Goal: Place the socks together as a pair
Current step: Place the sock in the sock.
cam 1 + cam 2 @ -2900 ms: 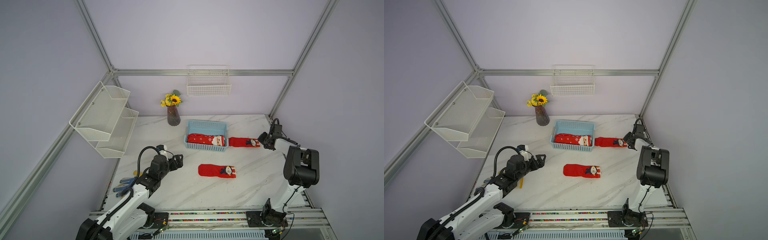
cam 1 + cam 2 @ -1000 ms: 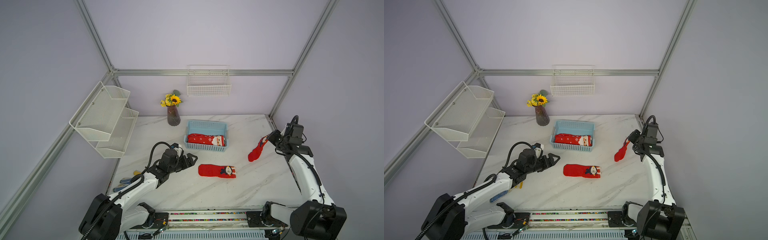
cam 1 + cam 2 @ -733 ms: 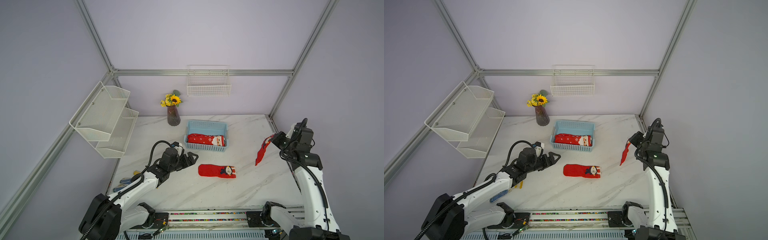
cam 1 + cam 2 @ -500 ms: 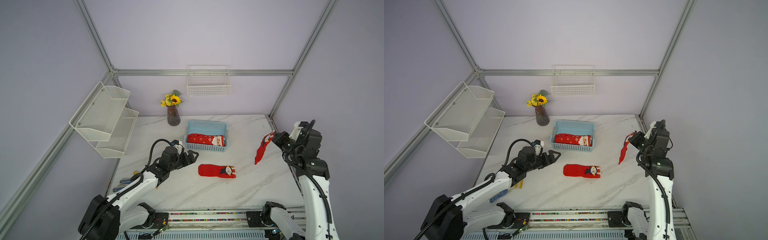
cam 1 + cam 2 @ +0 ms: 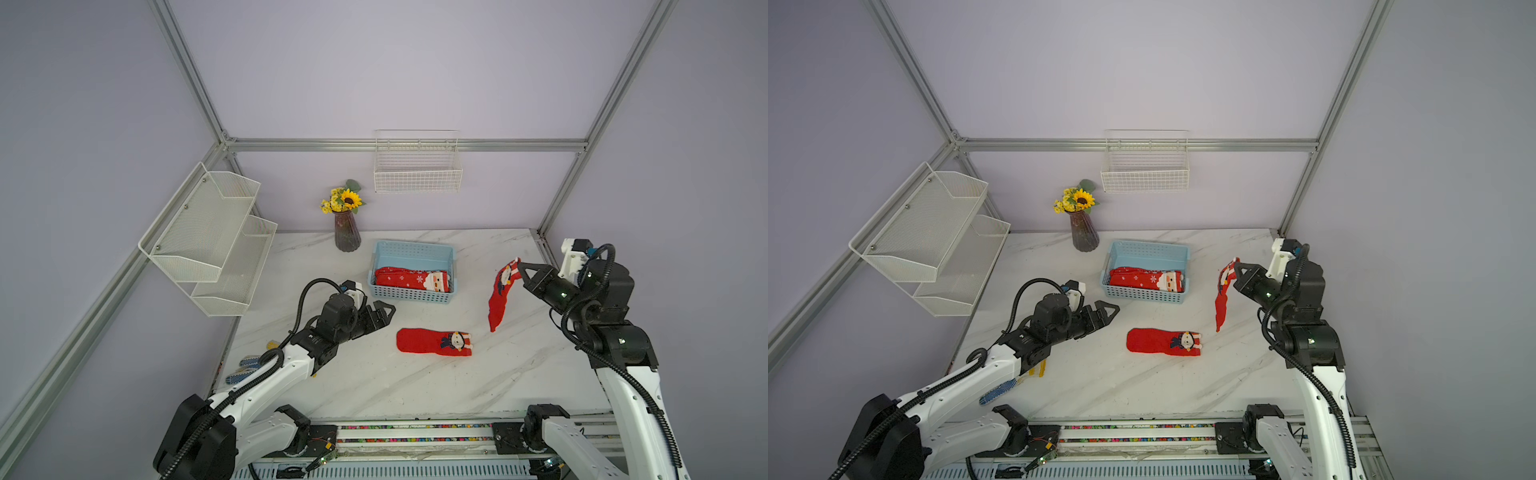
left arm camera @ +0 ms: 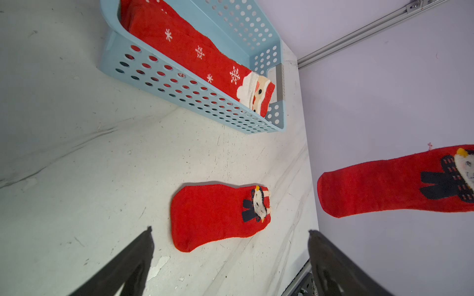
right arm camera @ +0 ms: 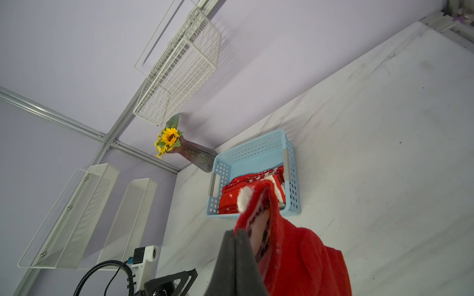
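I need to let go of the hanging red sock with my right gripper on top of the flat red sock [image 5: 423, 347], so it overlaps that flat sock's front edge.
One red sock [image 5: 432, 343] [image 5: 1163, 341] with a small figure at its cuff lies flat on the marble table, mid-front. A matching red sock [image 5: 500, 297] [image 5: 1223, 295] hangs in the air to its right, toe down. My right gripper [image 5: 521, 268] [image 7: 237, 233] is shut on that sock's cuff. My left gripper [image 5: 388, 311] [image 6: 230, 230] hovers open and empty, left of the flat sock, pointing at it. In the left wrist view the flat sock [image 6: 218, 215] lies just beyond the fingertips. More red socks [image 5: 411, 279] with snowflakes and a Santa lie in a blue basket [image 5: 413, 246].
A vase with a sunflower [image 5: 347, 232] stands left of the basket. A white wire basket [image 5: 417, 166] hangs on the back wall and a white two-tier shelf [image 5: 216, 241] on the left wall. A blue-dotted glove [image 5: 245, 368] lies at the table's left edge, partly under my left arm.
My right gripper lifted its sock off the table beside the basket and carried it up and forward; it now dangles. The left gripper held almost still.
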Controlling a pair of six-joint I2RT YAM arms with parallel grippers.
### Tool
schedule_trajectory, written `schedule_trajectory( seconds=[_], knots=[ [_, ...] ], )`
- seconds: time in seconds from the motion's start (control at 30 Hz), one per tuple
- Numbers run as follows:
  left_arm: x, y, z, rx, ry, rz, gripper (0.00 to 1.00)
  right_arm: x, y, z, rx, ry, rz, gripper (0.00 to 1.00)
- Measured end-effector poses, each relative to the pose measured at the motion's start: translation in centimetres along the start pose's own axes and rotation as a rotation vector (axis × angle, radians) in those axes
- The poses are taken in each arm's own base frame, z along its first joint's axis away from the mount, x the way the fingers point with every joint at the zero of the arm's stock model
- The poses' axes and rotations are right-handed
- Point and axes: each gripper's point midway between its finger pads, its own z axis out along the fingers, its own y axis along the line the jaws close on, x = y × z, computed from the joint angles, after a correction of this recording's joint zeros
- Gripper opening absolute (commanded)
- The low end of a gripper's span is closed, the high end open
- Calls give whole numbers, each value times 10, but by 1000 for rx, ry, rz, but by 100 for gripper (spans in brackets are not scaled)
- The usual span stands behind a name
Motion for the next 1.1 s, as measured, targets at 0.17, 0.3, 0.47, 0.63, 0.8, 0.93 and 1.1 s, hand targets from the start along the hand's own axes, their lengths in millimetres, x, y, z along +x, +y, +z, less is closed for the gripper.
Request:
schedule_trajectory(
  seconds=[0.17,0.3,0.47,0.63,0.8,0.93,1.1],
  knots=[
    [-5,4,-5,-28,-36,-7,93,43,36,21,-73,91,-27,0],
    [-10,13,-15,-55,-96,-33,93,89,72,38,-130,145,-41,0],
    [-10,31,-28,-107,-153,-71,93,175,147,58,-202,196,-124,0],
    [-15,37,-43,-141,-207,-83,93,209,144,77,-105,149,-110,0],
    [-12,48,-46,-172,-217,-87,93,207,71,68,42,61,-46,4],
    [1,66,-35,-237,-165,-94,94,228,-9,52,172,74,-76,69],
    [12,80,-23,-285,-108,-100,92,240,-62,37,248,128,-192,72]
  ],
)
